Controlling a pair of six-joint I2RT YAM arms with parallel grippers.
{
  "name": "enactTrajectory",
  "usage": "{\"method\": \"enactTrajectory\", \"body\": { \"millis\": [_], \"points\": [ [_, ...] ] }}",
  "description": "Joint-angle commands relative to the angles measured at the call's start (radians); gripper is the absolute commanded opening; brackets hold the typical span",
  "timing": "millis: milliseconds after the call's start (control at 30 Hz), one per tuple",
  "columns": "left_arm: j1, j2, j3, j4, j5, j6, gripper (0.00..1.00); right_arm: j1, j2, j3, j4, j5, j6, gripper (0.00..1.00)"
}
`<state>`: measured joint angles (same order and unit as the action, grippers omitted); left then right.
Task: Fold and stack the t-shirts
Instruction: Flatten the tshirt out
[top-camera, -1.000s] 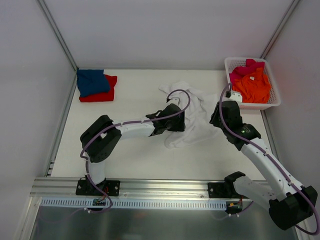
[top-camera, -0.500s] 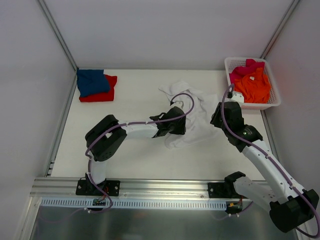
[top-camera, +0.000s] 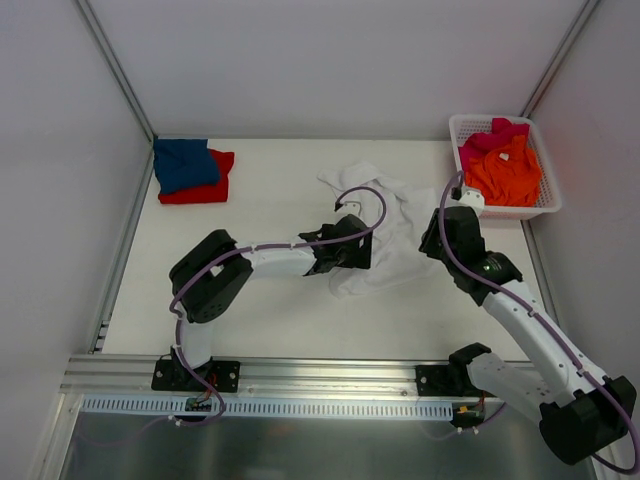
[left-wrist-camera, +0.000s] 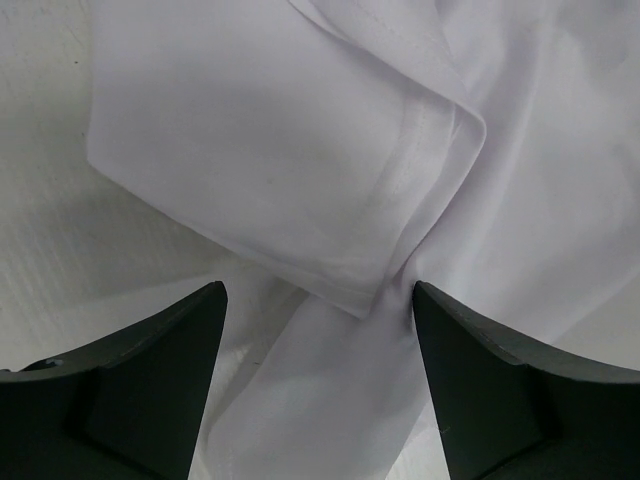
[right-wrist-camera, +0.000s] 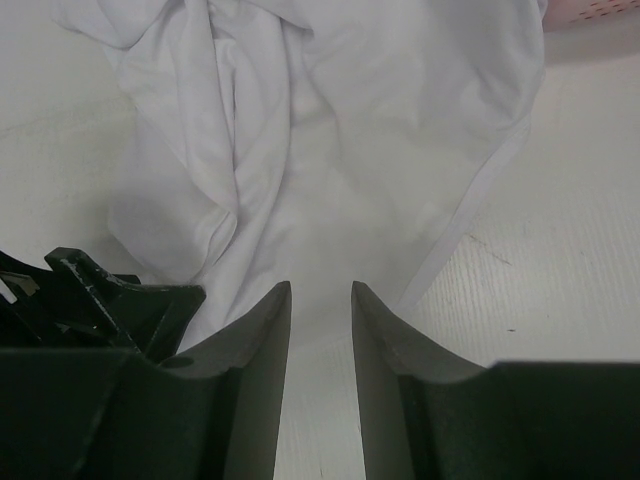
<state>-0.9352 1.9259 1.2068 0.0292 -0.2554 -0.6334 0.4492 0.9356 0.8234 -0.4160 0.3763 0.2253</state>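
Note:
The white t-shirt's lower layer is inside my open left gripper, which already reaches a little past the corner of the folded-over hem, so I need to back off and pinch that hem near its corner (left-wrist-camera: 338, 288).
The large white t-shirt (top-camera: 395, 215) lies crumpled mid-table. My left gripper (top-camera: 352, 252) sits low on its near-left part. In the left wrist view that gripper (left-wrist-camera: 318, 292) is open wide, with a folded hem of the white t-shirt (left-wrist-camera: 280, 150) ahead and loose cloth lying between the fingers. My right gripper (top-camera: 446, 222) is at the shirt's right edge. In its wrist view, the right gripper (right-wrist-camera: 320, 290) has a narrow gap. Table and the white t-shirt show in it. The blue t-shirt (top-camera: 184, 163) lies folded on the red one (top-camera: 212, 188).
A white lattice basket (top-camera: 520, 211) at the far right holds the orange t-shirt (top-camera: 510, 170) and the pink one (top-camera: 488, 138). The folded pile is in the far-left corner by the side wall. Part of the left arm (right-wrist-camera: 95, 295) shows in the right wrist view.
My left gripper has shifted slightly nearer over the white shirt, and its arm has swung a little right. The right arm has barely moved.

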Motion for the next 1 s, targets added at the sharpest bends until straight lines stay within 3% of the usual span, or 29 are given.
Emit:
{"method": "enactTrajectory", "body": {
  "millis": [0, 567, 967],
  "points": [
    [-0.001, -0.076, -0.018, -0.018, -0.068, 0.020, 0.76, 0.009, 0.005, -0.001, 0.023, -0.008, 0.009, 0.34],
    [0.064, -0.090, -0.007, -0.018, -0.056, 0.017, 0.75, 0.037, 0.032, -0.010, 0.036, -0.010, 0.017, 0.34],
    [0.035, -0.047, -0.016, -0.002, -0.004, -0.008, 0.73, 0.048, 0.051, -0.012, 0.045, -0.010, 0.020, 0.34]
  ]
}}
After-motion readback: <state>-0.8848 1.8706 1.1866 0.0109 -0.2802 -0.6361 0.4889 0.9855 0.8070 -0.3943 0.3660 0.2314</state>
